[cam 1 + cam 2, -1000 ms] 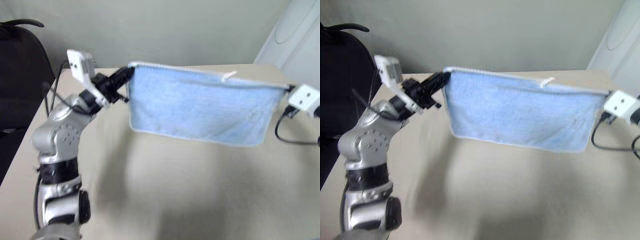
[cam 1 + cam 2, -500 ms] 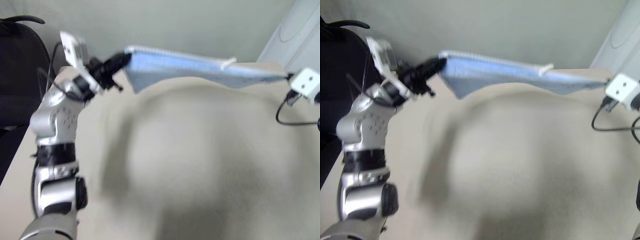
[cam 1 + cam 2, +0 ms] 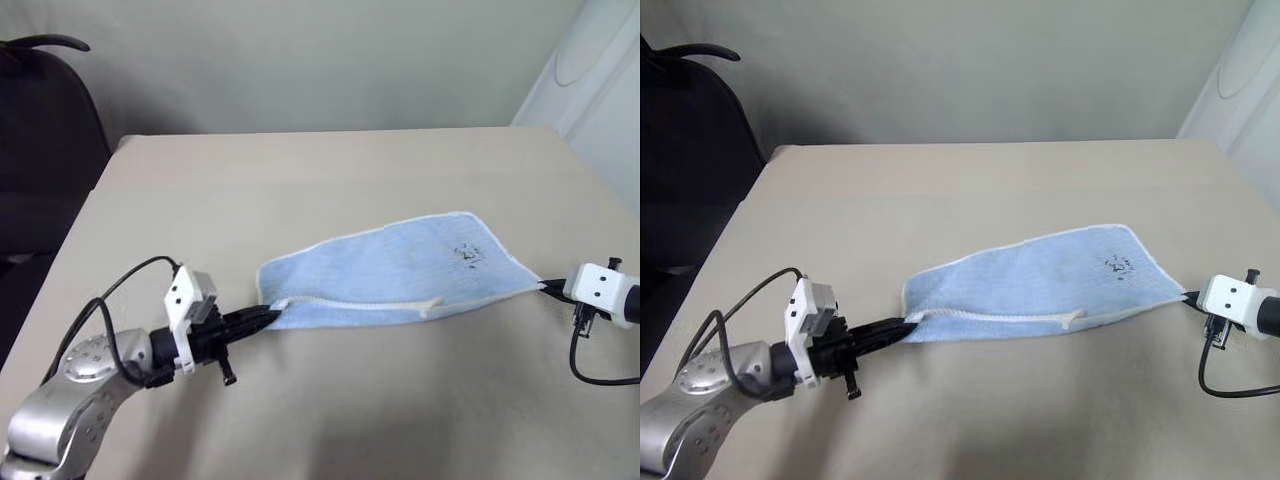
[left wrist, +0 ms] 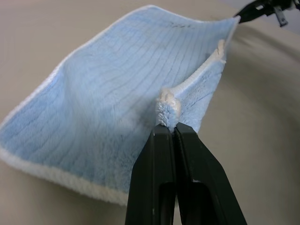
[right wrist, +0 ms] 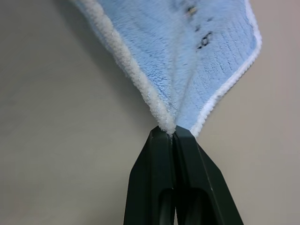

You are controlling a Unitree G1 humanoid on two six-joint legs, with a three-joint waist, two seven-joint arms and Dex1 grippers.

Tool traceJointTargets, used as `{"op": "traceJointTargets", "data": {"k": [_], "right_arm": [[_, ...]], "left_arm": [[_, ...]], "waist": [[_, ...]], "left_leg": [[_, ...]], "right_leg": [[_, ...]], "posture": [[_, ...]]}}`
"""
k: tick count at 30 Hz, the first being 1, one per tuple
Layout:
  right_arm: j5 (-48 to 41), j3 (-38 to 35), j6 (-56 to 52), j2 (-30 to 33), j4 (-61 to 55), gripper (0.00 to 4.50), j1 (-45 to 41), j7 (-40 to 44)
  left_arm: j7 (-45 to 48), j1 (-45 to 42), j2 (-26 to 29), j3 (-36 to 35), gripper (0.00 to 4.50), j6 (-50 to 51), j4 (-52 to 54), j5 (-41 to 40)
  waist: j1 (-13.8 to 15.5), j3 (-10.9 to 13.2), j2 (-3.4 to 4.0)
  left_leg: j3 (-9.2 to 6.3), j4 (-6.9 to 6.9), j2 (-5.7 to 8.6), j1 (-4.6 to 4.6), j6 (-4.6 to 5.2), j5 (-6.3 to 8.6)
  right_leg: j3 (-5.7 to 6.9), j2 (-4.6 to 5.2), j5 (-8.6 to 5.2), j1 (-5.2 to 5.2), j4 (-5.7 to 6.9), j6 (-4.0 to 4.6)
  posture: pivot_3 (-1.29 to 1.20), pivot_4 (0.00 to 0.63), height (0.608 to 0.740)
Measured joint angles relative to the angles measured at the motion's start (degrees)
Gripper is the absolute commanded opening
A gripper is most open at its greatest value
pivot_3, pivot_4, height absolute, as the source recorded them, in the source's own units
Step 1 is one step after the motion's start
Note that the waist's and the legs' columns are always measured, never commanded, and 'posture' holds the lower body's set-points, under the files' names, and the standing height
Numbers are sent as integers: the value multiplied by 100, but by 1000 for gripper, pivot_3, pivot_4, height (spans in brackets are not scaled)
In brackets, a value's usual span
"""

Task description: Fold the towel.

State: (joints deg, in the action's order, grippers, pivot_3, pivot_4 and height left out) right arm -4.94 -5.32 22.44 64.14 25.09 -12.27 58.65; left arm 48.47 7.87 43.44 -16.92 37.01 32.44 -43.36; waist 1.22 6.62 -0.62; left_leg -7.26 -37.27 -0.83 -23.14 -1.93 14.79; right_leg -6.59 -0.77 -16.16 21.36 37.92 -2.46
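Next, my left gripper releases the pinched corner of the towel that I am holding, setting it down on its far corner (image 3: 260,268) (image 4: 4,139) toward the black office chair.
The towel (image 3: 400,270) is a light blue terry cloth with whitish edging, lying folded over on the beige table (image 3: 300,180) and stretched between both grippers. Small dark marks show near its right end. My left gripper (image 3: 268,315) is shut on the towel's left corner, low over the table; in the left wrist view its fingers (image 4: 161,159) pinch the doubled edge of the towel (image 4: 103,98). My right gripper (image 3: 545,287) is shut on the right corner, and the right wrist view shows its fingers (image 5: 161,154) clamped on the towel (image 5: 187,56) where two edges meet.
A black office chair (image 3: 45,130) stands past the table's left edge. A white appliance (image 3: 590,80) rises at the back right corner. The table's far half and near strip are bare beige surface. A black cable (image 3: 600,375) loops under my right wrist.
Both grippers came down and toward me with the towel. It hung stretched in the air before; now it lies spread on the table, still held at both corners.
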Motion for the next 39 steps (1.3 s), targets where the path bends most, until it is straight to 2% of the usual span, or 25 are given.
{"op": "traceJointTargets", "data": {"k": [5,10,14,20,25,28,30,38,39], "right_arm": [[501,303,105,-203,545,0,-1340,-215],[1431,963,195,-874,1831,0,-3118,-794],[2092,1484,262,-1317,2913,0,-4075,-1262],[2948,2158,355,-1936,4159,0,-4793,-2073],[3361,2445,395,-2157,4622,0,-5007,-2640],[3454,2472,392,-2205,4752,696,-5071,-2940],[3459,2472,372,-2213,4813,1304,-5104,-3067],[3663,2517,472,-2163,4870,4249,-5141,-3708],[3664,2514,479,-2129,4869,4477,-5141,-3792]], "left_arm": [[-455,-264,-245,-106,32,129,-156,-172],[-1033,-988,-469,-232,32,220,-690,-255],[-1302,-1427,-606,-61,32,182,-1276,49],[-1468,-1864,-770,464,32,-71,-2071,789],[-1478,-2022,-852,709,32,-252,-2453,1219],[-1479,-2041,-872,813,769,-288,-2602,1386],[-1475,-2041,-884,817,1424,-288,-2637,1398],[-1628,-1913,-894,758,4467,-331,-2671,1561],[-1681,-1890,-894,754,4500,-358,-2673,1638]], "waist": [[-50,-1,1],[-60,1,11],[-46,0,12],[-48,1,12],[-47,1,13],[-49,1,13],[-48,1,13],[-48,2,14],[-46,2,14]], "left_leg": [[-4,15,-1,23,0,0],[-10,17,0,19,-7,-7],[-15,17,0,21,-13,-11],[-16,20,-1,12,-20,-17],[-16,22,-1,1,-23,-19],[-15,23,-1,-1,-24,-20],[-15,24,-1,-3,-24,-20],[-15,26,-1,-6,-23,-19],[-15,27,-1,-7,-20,-17]], "right_leg": [[5,0,-2,-13,1,4],[11,2,1,-7,4,8],[15,3,3,-8,4,12],[16,5,8,4,2,20],[17,6,10,12,1,24],[17,6,11,15,1,25],[17,6,11,17,1,25],[17,7,12,21,1,27],[16,7,12,22,1,27]], "posture": [[0,150,740],[0,150,740],[0,150,740],[0,150,740],[0,150,740],[0,150,740],[0,150,740],[0,150,740],[0,150,740]]}}
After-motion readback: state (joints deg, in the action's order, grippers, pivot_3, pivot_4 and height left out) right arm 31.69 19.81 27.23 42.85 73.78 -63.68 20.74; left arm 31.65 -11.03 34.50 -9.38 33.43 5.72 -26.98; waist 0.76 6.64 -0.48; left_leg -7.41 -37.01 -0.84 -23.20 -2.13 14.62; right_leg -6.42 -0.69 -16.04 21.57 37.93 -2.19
